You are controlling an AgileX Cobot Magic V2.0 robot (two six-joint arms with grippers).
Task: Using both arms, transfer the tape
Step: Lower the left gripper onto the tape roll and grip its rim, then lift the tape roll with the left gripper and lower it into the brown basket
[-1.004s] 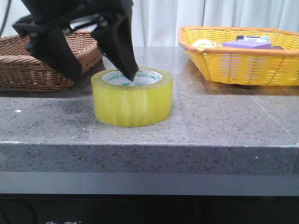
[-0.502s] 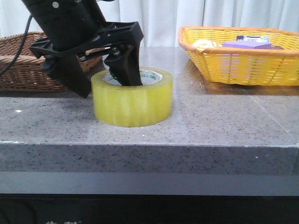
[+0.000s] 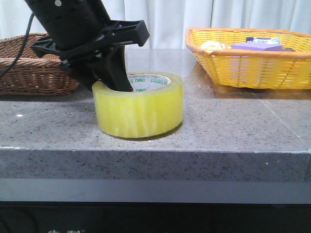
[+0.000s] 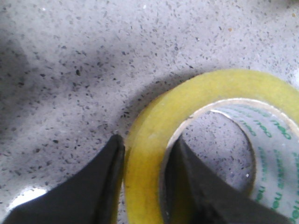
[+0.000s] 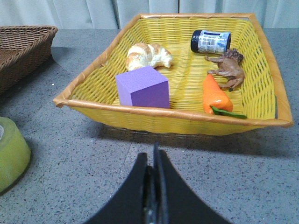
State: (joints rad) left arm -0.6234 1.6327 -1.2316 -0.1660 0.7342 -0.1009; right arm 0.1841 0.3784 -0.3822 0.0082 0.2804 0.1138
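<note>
I will use my left gripper to release the tape inside the brown wicker basket (image 3: 43, 52), just behind the front rim of the basket.
The tape (image 3: 141, 109), a wide translucent yellow roll with a white core and green print, sits on the grey stone table near its front edge. My left gripper (image 3: 109, 82) comes down on its left side. In the left wrist view the left gripper (image 4: 145, 144) has one black finger inside the core and one outside, both pressed against the yellow wall of the tape (image 4: 215, 88). My right gripper (image 5: 153, 154) is shut and empty above the table in front of the yellow basket. It does not show in the front view. The tape's edge shows at that view's side (image 5: 11, 149).
A yellow wicker basket (image 3: 252, 73) stands at the back right. In the right wrist view this basket (image 5: 177, 116) holds a purple block (image 5: 142, 86), a croissant, a carrot, a toy animal and a small jar. A brown wicker basket (image 3: 29, 77) stands at the back left.
My left gripper came down over the tape's left wall, one finger into the core, and closed on it. The roll shifted a little and its right side now sits slightly raised.
</note>
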